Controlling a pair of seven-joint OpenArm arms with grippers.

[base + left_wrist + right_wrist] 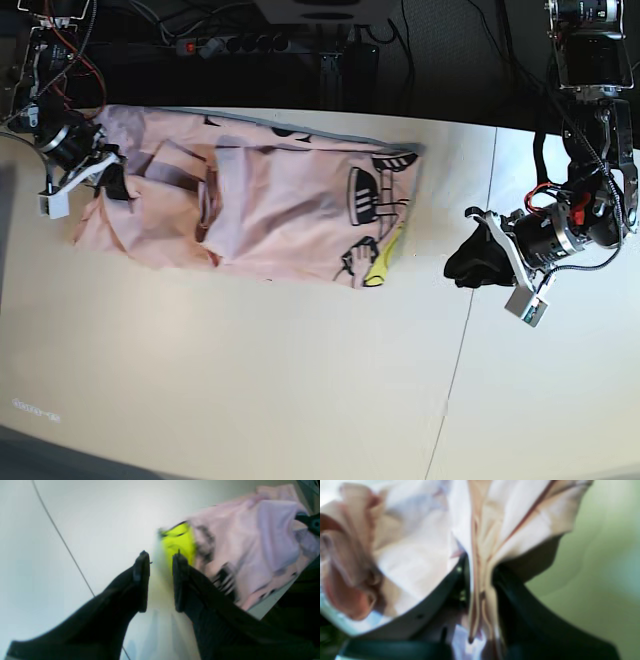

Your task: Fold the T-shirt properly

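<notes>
The robot's right gripper will release the bunched fold over the T-shirt's opposite end [395, 232], next to the yellow graphic.
The pale pink T-shirt [270, 215] lies crumpled across the back left of the table, with black lettering and a yellow graphic at its right end. In the base view my right gripper [112, 178] is at the shirt's left end. The right wrist view shows the right gripper [480, 565] shut on a bunched fold of the T-shirt [415, 555]. My left gripper [458, 265] hovers to the right of the shirt, apart from it. In the left wrist view the left gripper [161, 555] stands open with nothing between its fingers, and the T-shirt [250, 542] lies beyond them.
The white table [250, 380] has a seam line [455, 370] running front to back near the left arm. A power strip and cables [240, 45] lie behind the table's back edge.
</notes>
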